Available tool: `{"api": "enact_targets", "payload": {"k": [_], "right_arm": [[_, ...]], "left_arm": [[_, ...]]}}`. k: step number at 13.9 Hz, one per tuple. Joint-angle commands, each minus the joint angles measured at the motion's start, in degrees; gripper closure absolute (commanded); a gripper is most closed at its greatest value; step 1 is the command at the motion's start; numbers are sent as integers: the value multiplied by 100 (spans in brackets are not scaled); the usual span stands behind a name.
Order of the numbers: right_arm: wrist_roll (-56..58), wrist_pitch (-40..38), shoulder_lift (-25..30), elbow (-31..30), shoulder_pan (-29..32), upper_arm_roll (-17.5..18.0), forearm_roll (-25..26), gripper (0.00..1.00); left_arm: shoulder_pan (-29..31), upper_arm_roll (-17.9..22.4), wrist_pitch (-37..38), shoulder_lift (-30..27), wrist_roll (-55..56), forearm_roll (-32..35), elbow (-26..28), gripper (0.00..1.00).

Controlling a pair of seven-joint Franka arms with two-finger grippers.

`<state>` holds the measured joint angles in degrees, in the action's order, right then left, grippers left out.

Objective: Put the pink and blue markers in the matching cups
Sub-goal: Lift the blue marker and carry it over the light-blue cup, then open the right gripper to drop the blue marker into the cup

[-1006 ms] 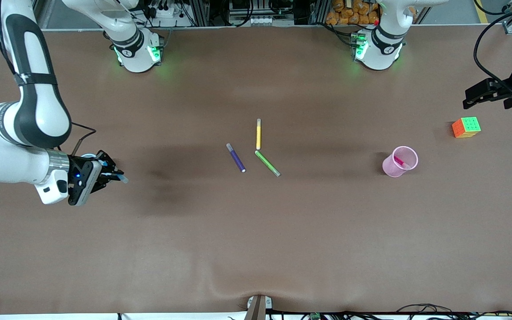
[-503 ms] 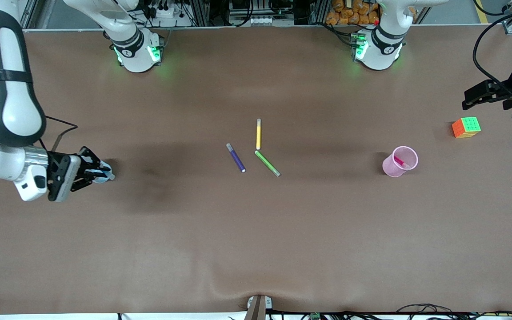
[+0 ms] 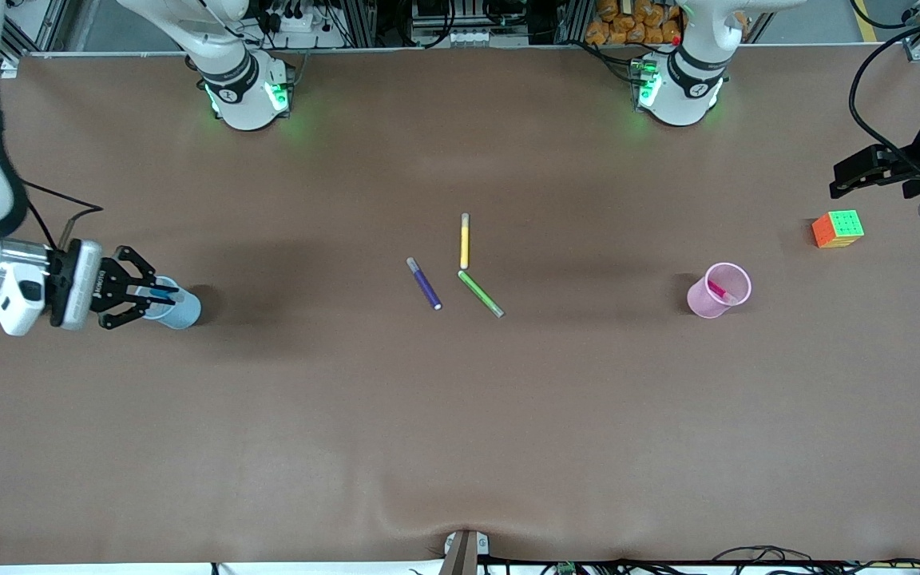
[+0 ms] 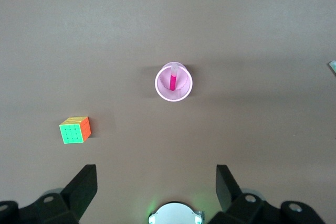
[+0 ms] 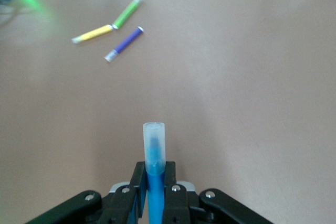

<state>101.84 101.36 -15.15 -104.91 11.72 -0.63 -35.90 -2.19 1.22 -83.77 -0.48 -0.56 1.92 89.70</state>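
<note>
The robot's right gripper should release the blue marker inside the pale blue cup [image 3: 168, 303] below its fingers.
My right gripper [image 3: 158, 294] is shut on the blue marker [image 3: 164, 293], at the right arm's end of the table. It holds the marker over the mouth of the pale blue cup [image 3: 185, 311]. In the right wrist view the blue marker [image 5: 155, 153] sticks out between the shut fingers of the right gripper [image 5: 155, 182], greyish cap outward. The pink marker [image 3: 717, 288] stands inside the pale pink cup [image 3: 735, 281], also seen in the left wrist view as the pink cup [image 4: 160, 83] with the pink marker [image 4: 172, 82]. My left gripper [image 3: 838, 178] waits open and empty [image 4: 155, 182] near the table edge at the left arm's end.
A purple marker [image 3: 424, 283], a yellow marker [image 3: 465, 241] and a green marker [image 3: 480, 293] lie mid-table; they also show in the right wrist view as purple [image 5: 124, 44], yellow [image 5: 93, 33] and green [image 5: 127, 11]. A colour cube [image 3: 838, 228] sits near the left gripper.
My right arm has drawn back toward its end of the table with the blue marker. The pale blue cup, mostly hidden before, now shows under the marker. The left arm has barely moved.
</note>
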Motion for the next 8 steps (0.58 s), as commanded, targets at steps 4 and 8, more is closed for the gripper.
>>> {"api": "enact_targets", "payload": {"k": [4,8], "right_arm": [[1776,-845,-250,-205,866,90,-839,100],[2444,-1048,-602,-205,1095,90,-998,100]], "left_arm": [[26,-8,71,100,-85,89,-172,0],[17,-8,71,92,-85,98,-172,0]]}}
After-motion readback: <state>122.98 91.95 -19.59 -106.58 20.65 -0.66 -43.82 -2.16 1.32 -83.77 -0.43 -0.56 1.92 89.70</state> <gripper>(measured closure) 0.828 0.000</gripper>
